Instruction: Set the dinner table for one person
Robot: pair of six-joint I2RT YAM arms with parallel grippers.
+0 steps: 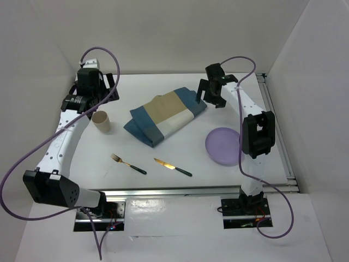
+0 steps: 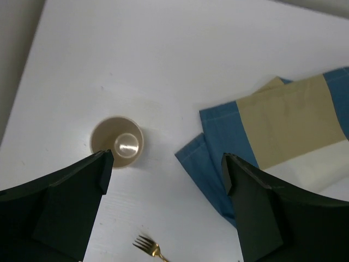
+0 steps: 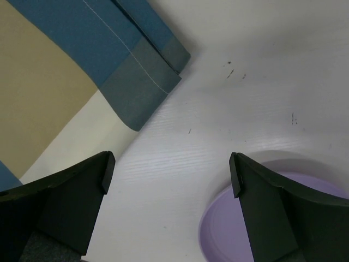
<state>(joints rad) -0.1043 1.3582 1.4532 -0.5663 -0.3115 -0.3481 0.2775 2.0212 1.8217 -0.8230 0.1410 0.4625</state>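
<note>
I will next use my left gripper to grab the striped placemat by its bottom layer's blue edge (image 1: 130, 131) (image 2: 186, 167), near the corner of the placemat that points to the beige cup.
On the white dinner table (image 1: 163, 158) lies a folded blue, beige and white striped placemat (image 1: 166, 115), also in the left wrist view (image 2: 283, 125) and right wrist view (image 3: 65, 71). A beige cup (image 1: 101, 121) stands upright to its left (image 2: 117, 142). A gold fork with a dark handle (image 1: 128, 163) and a gold knife (image 1: 172, 167) lie in front. A lilac plate (image 1: 223, 146) sits at the right (image 3: 272, 218). My left gripper (image 1: 103, 87) hovers open above the cup. My right gripper (image 1: 210, 93) hovers open over the placemat's right corner.
White walls enclose the table on three sides. Aluminium rails run along the near edge (image 1: 191, 191) and the right edge (image 1: 278, 131). Purple cables loop from both arms.
</note>
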